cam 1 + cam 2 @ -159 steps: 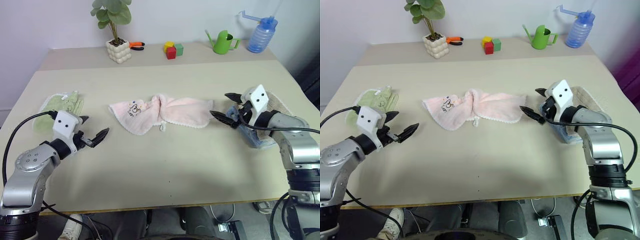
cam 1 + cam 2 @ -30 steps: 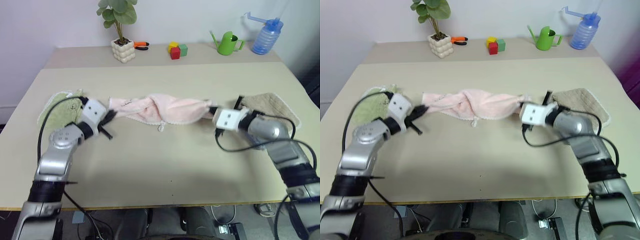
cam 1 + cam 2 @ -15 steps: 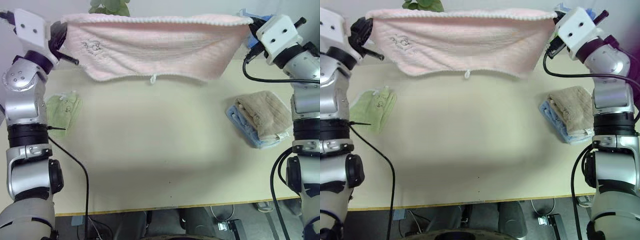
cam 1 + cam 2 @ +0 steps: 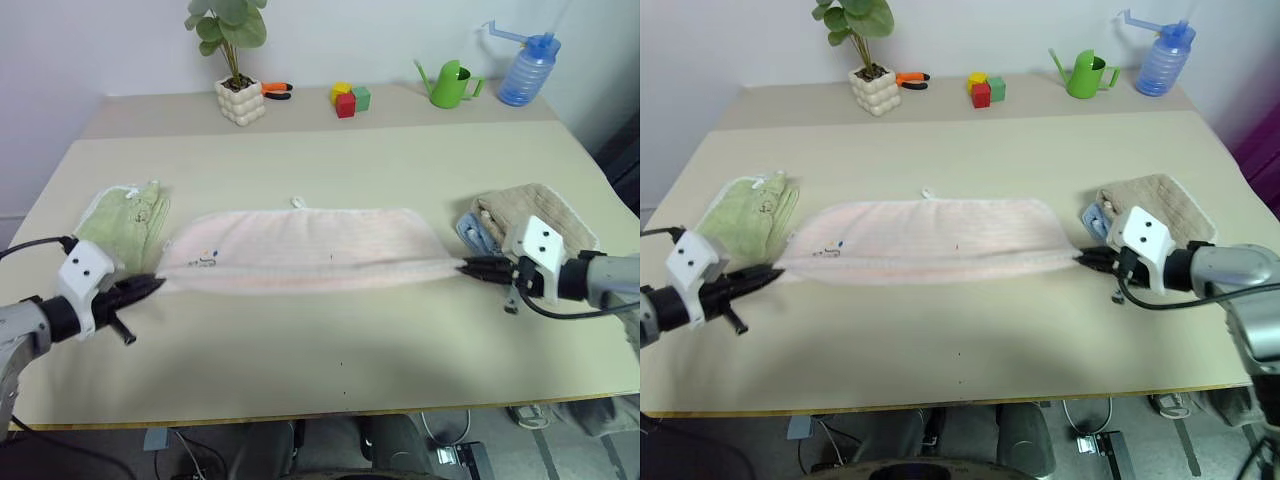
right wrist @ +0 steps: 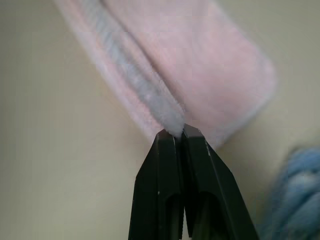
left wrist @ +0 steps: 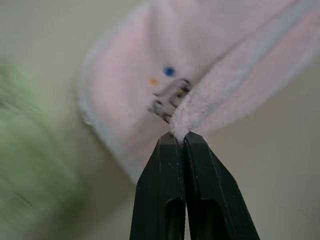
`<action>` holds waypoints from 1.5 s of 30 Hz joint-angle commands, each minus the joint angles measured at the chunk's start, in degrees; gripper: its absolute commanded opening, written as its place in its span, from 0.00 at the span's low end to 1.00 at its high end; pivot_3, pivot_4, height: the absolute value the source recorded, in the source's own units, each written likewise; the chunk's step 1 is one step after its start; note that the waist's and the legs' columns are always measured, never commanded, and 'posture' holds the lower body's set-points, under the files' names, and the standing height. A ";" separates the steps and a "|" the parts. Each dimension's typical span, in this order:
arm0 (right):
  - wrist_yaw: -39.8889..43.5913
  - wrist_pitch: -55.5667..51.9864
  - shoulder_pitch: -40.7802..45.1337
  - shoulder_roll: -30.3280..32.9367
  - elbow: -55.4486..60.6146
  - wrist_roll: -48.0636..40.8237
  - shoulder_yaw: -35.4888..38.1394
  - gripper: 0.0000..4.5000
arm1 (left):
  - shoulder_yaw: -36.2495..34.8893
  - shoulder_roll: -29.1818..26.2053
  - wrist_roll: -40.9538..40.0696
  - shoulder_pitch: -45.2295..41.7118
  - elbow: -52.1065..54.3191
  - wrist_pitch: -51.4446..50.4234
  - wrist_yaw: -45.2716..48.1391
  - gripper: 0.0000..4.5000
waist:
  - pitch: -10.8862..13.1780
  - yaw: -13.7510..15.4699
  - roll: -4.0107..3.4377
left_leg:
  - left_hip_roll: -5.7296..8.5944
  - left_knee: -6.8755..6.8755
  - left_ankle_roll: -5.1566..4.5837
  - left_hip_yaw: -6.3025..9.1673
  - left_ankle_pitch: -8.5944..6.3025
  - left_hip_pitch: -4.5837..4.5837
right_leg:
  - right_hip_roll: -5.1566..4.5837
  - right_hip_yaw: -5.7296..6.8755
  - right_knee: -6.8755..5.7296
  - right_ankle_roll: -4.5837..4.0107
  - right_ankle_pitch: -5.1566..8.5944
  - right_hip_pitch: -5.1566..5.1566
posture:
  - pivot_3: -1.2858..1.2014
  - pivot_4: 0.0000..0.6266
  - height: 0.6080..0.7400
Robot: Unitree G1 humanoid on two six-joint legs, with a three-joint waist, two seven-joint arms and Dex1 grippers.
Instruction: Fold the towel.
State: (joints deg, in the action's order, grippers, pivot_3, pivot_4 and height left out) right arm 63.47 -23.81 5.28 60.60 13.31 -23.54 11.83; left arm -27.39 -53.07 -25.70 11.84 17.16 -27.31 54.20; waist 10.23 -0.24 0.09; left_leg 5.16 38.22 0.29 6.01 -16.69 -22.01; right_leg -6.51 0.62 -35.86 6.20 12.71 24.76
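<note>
The robot's left gripper should release the pale pink towel's near corner on its far corner (image 4: 179, 237) (image 6: 100, 82) beside the light green towel.
The pale pink towel (image 4: 305, 245) lies stretched out wide across the middle of the table, its far half flat with the little loop (image 4: 296, 203) at the far edge. Its near edge runs taut between my two grippers. My left gripper (image 4: 153, 283) is shut on the towel's near left corner (image 6: 179, 127), close to the small print (image 6: 170, 95). My right gripper (image 4: 467, 266) is shut on the near right corner (image 5: 172, 125), low over the table.
A folded light green towel (image 4: 125, 220) lies left of the pink one. A beige towel (image 4: 535, 215) on a blue cloth (image 4: 472, 232) sits at the right. Along the back stand a potted plant (image 4: 238, 95), toy blocks (image 4: 349, 99), a green watering can (image 4: 452, 84) and a blue bottle (image 4: 523, 75).
Both grippers came down and back toward me from head height, laying the towel, which hung spread in the air, flat across the table. A second ago it lay bunched.
</note>
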 commanded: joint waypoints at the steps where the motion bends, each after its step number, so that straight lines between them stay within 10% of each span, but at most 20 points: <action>1: 0.66 -1.92 -0.67 1.08 3.35 -2.23 3.50 0.01 | -3.08 -1.23 -1.06 0.77 1.67 -1.78 0.65 0.00 | 0.00 0.02 0.00 | -0.05 -0.02 0.01 0.00 -0.01 0.19 | 0.02 0.01 0.04 -0.03 0.03 -0.19 | 0.52 0.24 0.94; 19: -7.80 12.80 22.93 -11.13 -22.22 13.89 -11.58 0.01 | 15.35 5.48 12.99 -27.24 -29.46 15.33 -5.81 0.00 | 0.00 -0.36 0.03 | 0.08 -0.17 0.01 -0.12 -0.01 0.47 | 0.03 0.07 0.01 0.21 -0.06 -0.29 | 0.52 0.24 0.94; 32: -12.09 20.79 27.42 -17.70 -34.47 18.87 -13.24 0.01 | 17.34 8.95 14.76 -31.51 -40.75 20.42 -7.20 0.00 | 0.00 -0.50 0.03 | 0.09 -0.17 0.11 -0.17 0.05 0.45 | 0.04 0.01 -0.12 0.21 -0.05 -0.18 | 0.52 0.24 0.94; 40: -16.64 21.85 28.90 -18.56 -35.15 19.98 -12.32 0.73 | 14.89 10.12 15.02 -31.26 -41.65 21.07 -13.05 0.87 | 0.00 -0.44 0.03 | 0.10 -0.17 0.10 -0.17 0.04 0.45 | 0.04 -0.01 -0.13 0.21 -0.05 -0.17 | 0.52 0.24 0.94; 45: -19.94 22.43 28.16 -17.47 -32.85 20.74 -10.83 0.73 | 10.33 13.34 10.77 -31.55 -38.22 19.94 -16.97 0.87 | 0.00 -0.40 0.03 | 0.11 -0.16 0.10 -0.17 0.05 0.45 | 0.03 -0.01 -0.15 0.21 -0.06 -0.17 | 0.52 0.24 0.94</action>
State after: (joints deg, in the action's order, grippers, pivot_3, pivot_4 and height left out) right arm 44.72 -2.26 32.64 42.03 -22.32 -2.61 -1.46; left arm -14.18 -39.47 -12.74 -19.20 -24.03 -7.41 38.18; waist 10.22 -0.64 0.12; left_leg 5.26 38.05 0.41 5.85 -16.63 -21.56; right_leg -6.48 0.61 -36.00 6.41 12.66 24.59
